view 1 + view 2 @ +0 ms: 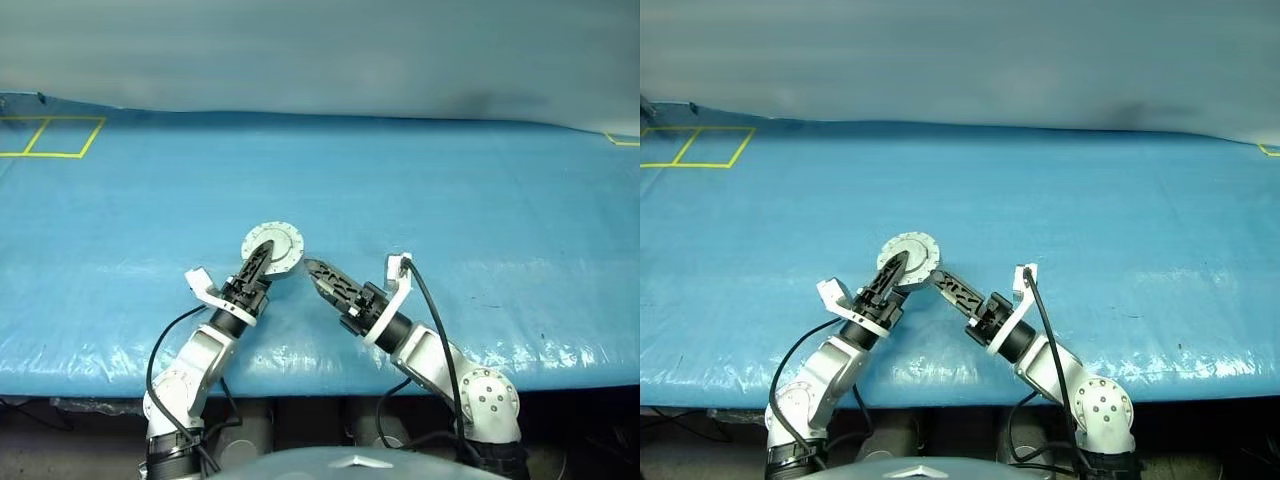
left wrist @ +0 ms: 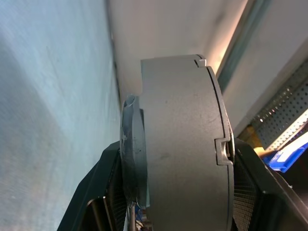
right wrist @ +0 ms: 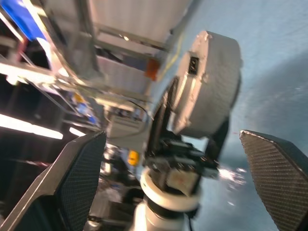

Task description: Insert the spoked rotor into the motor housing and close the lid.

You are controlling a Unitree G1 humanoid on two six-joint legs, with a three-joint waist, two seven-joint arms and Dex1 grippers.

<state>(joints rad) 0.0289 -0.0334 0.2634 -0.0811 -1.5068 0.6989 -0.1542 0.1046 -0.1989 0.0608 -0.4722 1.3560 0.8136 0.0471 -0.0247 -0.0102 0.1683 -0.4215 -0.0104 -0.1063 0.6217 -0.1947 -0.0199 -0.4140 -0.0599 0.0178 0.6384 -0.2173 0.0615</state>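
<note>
Next, my left gripper releases the motor housing, now held just above the blue table, on the bare blue sheet farther back, toward the yellow tape squares (image 1: 206, 200).
The motor housing (image 1: 284, 242) is a round grey metal body held up just above the blue table, edge-on between the fingers of my left gripper (image 1: 261, 256), which is shut on it. In the left wrist view its thick grey wall (image 2: 185, 144) has a thinner disc, the lid (image 2: 131, 144), lying flat against one face. The spoked rotor is hidden. My right gripper (image 1: 314, 271) hovers just to the right of the housing, apart from it. Its fingers (image 3: 79, 178) stand wide open with nothing between them.
A blue plastic sheet (image 1: 450, 200) covers the table, whose front edge runs just under both wrists. Yellow tape squares (image 1: 50, 136) mark the far left corner. A pale wall rises behind the table's far edge.
</note>
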